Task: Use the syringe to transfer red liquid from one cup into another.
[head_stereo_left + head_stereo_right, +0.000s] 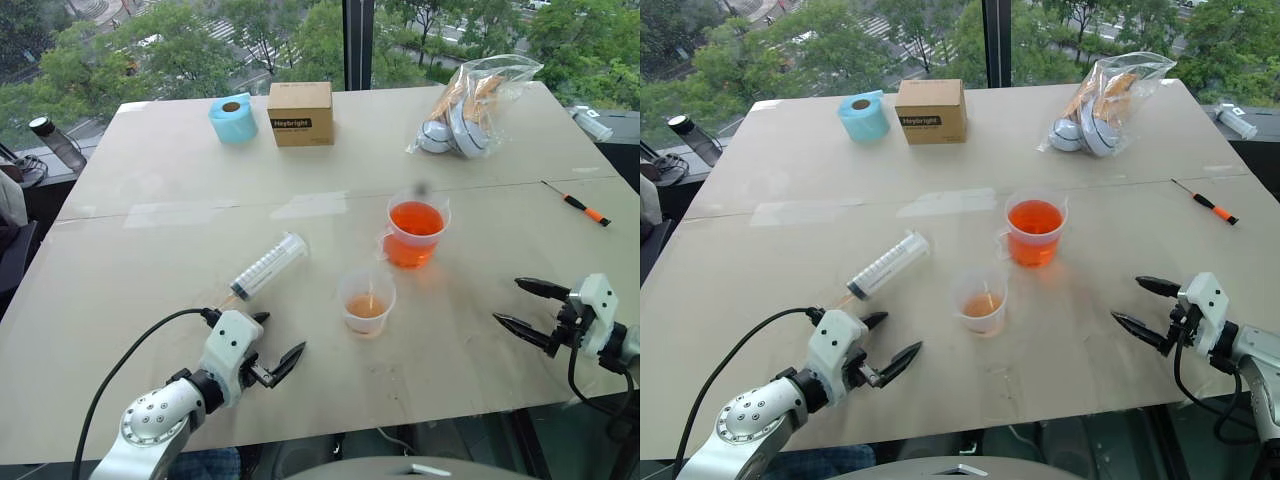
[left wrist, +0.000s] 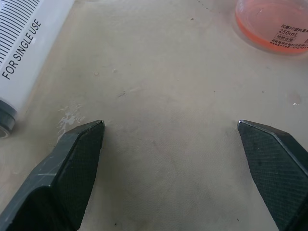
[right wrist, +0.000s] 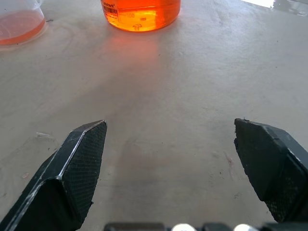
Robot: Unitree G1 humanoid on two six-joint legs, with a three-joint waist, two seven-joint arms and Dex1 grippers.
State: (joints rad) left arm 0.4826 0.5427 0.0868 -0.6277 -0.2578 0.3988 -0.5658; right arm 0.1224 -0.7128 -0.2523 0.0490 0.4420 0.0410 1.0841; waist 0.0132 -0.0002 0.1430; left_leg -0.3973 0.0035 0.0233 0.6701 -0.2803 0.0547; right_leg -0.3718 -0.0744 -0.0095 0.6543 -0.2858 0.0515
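Observation:
My left gripper needs to move to the plunger end (image 1: 285,253) of the syringe and close on the syringe's body there, just below its wide rim.
The syringe (image 1: 268,265) lies flat on the table, left of centre, tip pointing toward me; its printed barrel (image 2: 24,43) shows in the left wrist view. The handled cup (image 1: 415,232) holds bright orange liquid (image 1: 416,218) and stands right of centre. In front of it, the smaller plain cup (image 1: 367,300) has a shallow layer of pale red liquid. My left gripper (image 1: 280,337) is open and empty, just short of the syringe's tip, left of the small cup. My right gripper (image 1: 508,301) is open and empty, to the right of both cups and pointing toward them.
At the back of the table are a blue tape roll (image 1: 233,118), a brown cardboard box (image 1: 300,113) and a clear bag of items (image 1: 470,105). An orange-handled screwdriver (image 1: 580,205) lies at the right. A bottle (image 1: 58,140) stands off the table's left edge.

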